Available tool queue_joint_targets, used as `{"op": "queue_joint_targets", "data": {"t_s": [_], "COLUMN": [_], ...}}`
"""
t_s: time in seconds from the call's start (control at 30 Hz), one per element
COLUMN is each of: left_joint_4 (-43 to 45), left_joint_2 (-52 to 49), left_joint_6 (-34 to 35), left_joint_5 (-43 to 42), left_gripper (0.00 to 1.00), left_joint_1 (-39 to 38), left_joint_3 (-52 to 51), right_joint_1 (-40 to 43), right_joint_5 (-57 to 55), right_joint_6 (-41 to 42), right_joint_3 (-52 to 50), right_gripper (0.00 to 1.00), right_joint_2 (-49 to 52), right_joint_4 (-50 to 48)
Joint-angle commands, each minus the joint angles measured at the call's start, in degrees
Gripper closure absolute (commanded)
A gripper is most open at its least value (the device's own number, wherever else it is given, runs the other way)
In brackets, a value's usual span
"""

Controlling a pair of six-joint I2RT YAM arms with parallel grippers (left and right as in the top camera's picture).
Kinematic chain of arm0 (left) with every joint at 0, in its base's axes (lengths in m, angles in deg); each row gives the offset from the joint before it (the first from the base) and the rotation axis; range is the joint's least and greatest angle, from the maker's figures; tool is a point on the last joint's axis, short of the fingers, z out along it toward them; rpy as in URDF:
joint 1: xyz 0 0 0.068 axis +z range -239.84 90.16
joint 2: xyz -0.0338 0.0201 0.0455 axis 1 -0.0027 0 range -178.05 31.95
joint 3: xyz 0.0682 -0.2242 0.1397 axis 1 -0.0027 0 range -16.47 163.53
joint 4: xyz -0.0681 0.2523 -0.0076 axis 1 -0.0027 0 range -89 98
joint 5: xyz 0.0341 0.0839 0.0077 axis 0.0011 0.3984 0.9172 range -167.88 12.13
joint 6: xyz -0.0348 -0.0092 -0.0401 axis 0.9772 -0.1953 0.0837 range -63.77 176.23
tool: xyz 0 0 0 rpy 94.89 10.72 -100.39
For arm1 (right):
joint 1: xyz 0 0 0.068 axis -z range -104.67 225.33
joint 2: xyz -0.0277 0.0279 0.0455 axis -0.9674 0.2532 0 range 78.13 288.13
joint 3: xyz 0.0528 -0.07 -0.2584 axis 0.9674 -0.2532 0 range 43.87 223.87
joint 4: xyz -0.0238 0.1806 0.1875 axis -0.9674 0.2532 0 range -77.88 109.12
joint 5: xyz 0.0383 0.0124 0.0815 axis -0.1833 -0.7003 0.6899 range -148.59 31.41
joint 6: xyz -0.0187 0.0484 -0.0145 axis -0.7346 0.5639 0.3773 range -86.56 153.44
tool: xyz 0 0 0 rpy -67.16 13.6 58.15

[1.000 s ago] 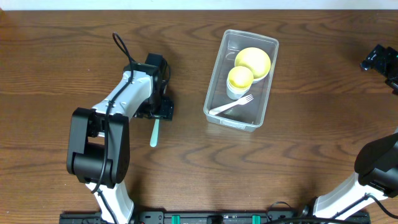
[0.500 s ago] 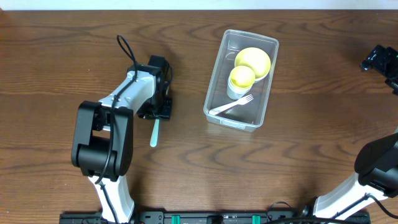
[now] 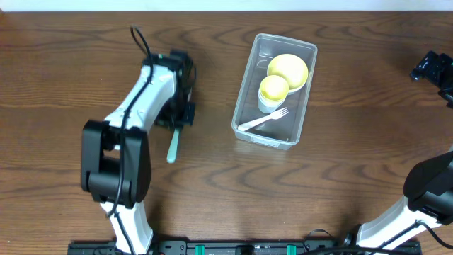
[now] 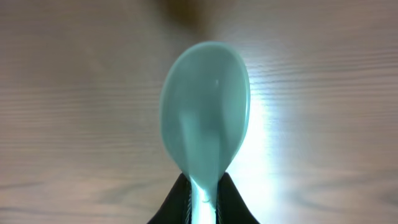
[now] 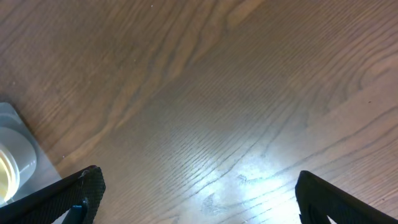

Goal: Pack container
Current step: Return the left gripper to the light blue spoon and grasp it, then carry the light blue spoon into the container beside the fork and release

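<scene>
Next, I set the mint-green plastic spoon between the white fork and the container's front side (image 3: 267, 132) with my left gripper.
My left gripper (image 3: 178, 122) is shut on a mint-green plastic spoon (image 3: 172, 146), left of the container; the handle sticks out toward the table's front. In the left wrist view the spoon's bowl (image 4: 205, 127) fills the middle, its neck pinched between my black fingertips (image 4: 177, 202). The clear rectangular container (image 3: 246, 86) lies right of centre and holds a yellow bowl (image 3: 287, 69), a single cup, white outside and yellow inside, and a white fork (image 3: 263, 121). My right gripper (image 5: 199, 180) stands open over bare wood at the far right edge (image 3: 432, 67).
The wooden table (image 3: 340, 163) carries nothing else loose. A corner of the container (image 5: 15, 155) shows at the left edge of the right wrist view. The left arm's base (image 3: 165, 247) stands at the front left.
My left gripper has closed on the spoon's neck and shifted slightly toward the back. The spoon's handle has swung a little to the left. The right arm has not moved.
</scene>
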Motion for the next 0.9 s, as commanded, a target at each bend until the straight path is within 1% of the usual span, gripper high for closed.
{"op": "queue_joint_targets", "data": {"t_s": [0.0,0.07,0.13,0.2,0.3,0.37,0.47,0.6,0.67,0.73,0.77,0.8,0.83,0.87], "left_joint_4": [-2.75,-2.56,-0.61,2.69,6.36,9.09,12.22,13.2,13.68,14.49,14.86,15.1,15.37,15.69], "left_joint_2": [8.17,11.34,13.77,15.41,14.73,12.98,9.22,1.55,-1.7,-4.02,-4.85,-5.27,-5.33,-5.29], "left_joint_6": [-4.13,-8.41,-15.65,-23.02,-30.69,-34.51,-38.53,-46.42,-48.74,-48.92,-48.92,-48.89,-48.85,-48.83], "left_joint_5": [0.0,-0.04,0.02,0.17,0.7,0.7,0.7,0.7,0.68,0.68,0.68,0.7,0.72,0.9], "left_gripper": [0.94,0.95,0.94,0.94,0.94,0.94,0.94,0.94,0.93,0.9,0.87,0.83,0.69,0.01], "left_joint_1": [-3.93,-8.13,-13.27,-18.75,-25.49,-28.81,-31.52,-32.98,-33.07,-33.05,-33.07,-33.07,-33.07,-33.07], "left_joint_3": [10.05,14.51,16.7,16.92,16.59,15.34,13.64,13.42,13.42,13.42,13.42,13.42,13.42,13.46], "right_joint_1": [0.07,0.07,0.07,0.07,0.07,0.07,0.07,0.07,0.07,0.07,0.07,0.07,0.07,0.07], "right_joint_5": [-0.04,-0.04,-0.04,-0.04,-0.04,-0.04,-0.04,-0.04,-0.04,-0.04,-0.04,-0.04,-0.04,-0.04], "right_joint_6": [0.48,0.5,0.5,0.5,0.5,0.5,0.5,0.48,0.5,0.5,0.5,0.5,0.5,0.5], "right_joint_3": [-0.04,-0.04,-0.04,-0.04,-0.04,-0.04,-0.04,-0.04,-0.04,-0.04,-0.04,-0.04,-0.04,-0.04], "right_gripper": [0.01,0.01,0.01,0.01,0.01,0.01,0.01,0.01,0.01,0.01,0.01,0.01,0.01,0.01], "right_joint_2": [0.26,0.26,0.26,0.26,0.26,0.26,0.26,0.26,0.26,0.26,0.26,0.26,0.26,0.26], "right_joint_4": [-0.02,-0.02,-0.02,-0.02,-0.02,-0.02,-0.02,-0.02,-0.02,-0.02,-0.02,-0.02,-0.02,-0.02]}}
